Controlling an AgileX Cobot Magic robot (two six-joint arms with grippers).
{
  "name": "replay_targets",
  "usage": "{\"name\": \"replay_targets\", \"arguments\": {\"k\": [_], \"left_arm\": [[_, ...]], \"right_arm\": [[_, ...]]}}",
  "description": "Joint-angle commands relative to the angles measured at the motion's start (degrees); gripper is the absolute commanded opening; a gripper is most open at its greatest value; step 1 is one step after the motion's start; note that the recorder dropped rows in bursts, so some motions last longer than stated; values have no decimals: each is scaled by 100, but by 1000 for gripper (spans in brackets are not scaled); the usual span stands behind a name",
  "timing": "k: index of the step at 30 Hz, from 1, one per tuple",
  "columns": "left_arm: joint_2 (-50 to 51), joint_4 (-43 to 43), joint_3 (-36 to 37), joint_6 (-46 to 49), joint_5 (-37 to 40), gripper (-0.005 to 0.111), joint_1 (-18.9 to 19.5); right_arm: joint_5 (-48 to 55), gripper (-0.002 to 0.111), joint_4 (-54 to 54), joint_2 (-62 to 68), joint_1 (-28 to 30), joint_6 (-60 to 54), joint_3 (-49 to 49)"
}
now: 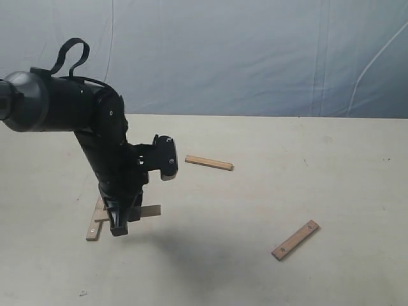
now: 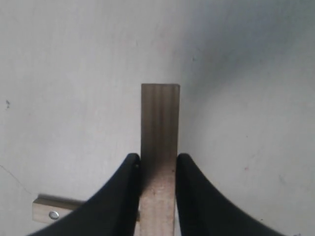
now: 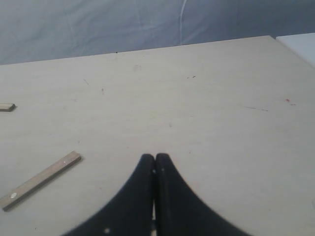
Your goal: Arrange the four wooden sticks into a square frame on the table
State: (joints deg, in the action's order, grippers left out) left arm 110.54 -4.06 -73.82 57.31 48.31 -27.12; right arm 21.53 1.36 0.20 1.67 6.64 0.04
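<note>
My left gripper will release the wooden stick that it has, setting it free on the table on the near side of the mid-table stick (image 1: 141,220).
My left gripper (image 1: 118,227) points down at the near left of the table (image 1: 268,191), shut on one wooden stick (image 1: 151,211), whose free end juts out past the fingertips (image 2: 160,113). The fingers (image 2: 132,169) press on both its long edges. A second stick (image 1: 94,227) lies crosswise under it, one end with a screw showing (image 2: 49,210). A third stick (image 1: 209,163) lies mid-table. The fourth stick (image 1: 296,240) lies at the near right and also shows in the right wrist view (image 3: 42,179). My right gripper (image 3: 155,157) is shut on nothing above bare table, outside the exterior view.
A wrinkled blue-grey cloth backdrop (image 1: 255,57) hangs behind the table's far edge. The left arm's black body (image 1: 102,140) stands over the left part of the table but leaves in view where the two near-left sticks cross. A stick end (image 3: 6,107) shows at the right wrist view's border.
</note>
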Motion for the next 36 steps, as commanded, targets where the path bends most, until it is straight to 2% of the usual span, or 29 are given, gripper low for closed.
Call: {"name": "replay_targets", "arguments": {"k": [1, 13, 20, 29, 32, 36], "left_arm": [[26, 117, 132, 338, -69, 0, 27], [69, -90, 364, 632, -360, 0, 290], [438, -275, 364, 674, -597, 0, 303], [582, -112, 364, 697, -694, 0, 303], [474, -156, 364, 996, -637, 0, 256], [106, -134, 364, 1896, -532, 0, 100]], "right_arm": [[-78, -1, 0, -20, 47, -22, -4], [-57, -1, 0, -20, 47, -22, -4], [-57, -1, 0, -20, 47, -22, -4], [-57, -1, 0, -20, 47, -22, -4], [-57, -1, 0, -20, 47, -22, -4], [-80, -1, 0, -20, 47, -22, -4]]}}
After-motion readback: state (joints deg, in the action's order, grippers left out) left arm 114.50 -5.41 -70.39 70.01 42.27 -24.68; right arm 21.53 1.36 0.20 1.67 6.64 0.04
